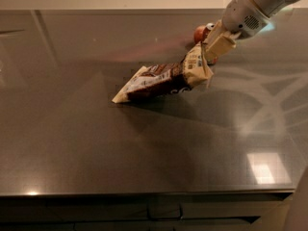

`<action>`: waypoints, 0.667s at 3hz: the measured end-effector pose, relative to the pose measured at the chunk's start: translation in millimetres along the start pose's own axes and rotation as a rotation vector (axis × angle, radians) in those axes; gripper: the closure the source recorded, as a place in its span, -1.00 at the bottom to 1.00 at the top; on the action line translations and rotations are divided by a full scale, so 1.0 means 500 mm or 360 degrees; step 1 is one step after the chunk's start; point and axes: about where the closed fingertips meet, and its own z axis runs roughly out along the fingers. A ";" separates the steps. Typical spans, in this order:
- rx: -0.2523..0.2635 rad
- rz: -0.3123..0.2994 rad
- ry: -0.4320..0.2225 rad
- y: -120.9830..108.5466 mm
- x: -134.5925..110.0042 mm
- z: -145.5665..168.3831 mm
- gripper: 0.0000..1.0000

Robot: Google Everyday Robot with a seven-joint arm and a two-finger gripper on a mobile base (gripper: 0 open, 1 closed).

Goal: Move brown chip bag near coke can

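Next, I release the brown chip bag on the table (202,60) just in front of the coke can.
The brown chip bag (161,80) is a long crinkly bag with a dark brown centre and cream ends. Its right end is lifted and its left tip rests on the dark table (96,148). My gripper (211,49) is shut on the bag's raised right end, where the white label shows. The coke can (203,32), red-orange, stands just behind the gripper at the back right and is mostly hidden by the gripper and the bag.
My grey arm (255,8) reaches in from the top right corner. The table's front edge (144,194) runs along the bottom. A bright light reflection (267,167) lies on the table at the lower right.
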 end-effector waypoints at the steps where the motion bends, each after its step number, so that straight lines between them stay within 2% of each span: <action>1: 0.0062 -0.0014 -0.0046 -0.066 0.008 -0.028 1.00; 2: 0.0151 0.0014 -0.0093 -0.111 0.029 -0.067 1.00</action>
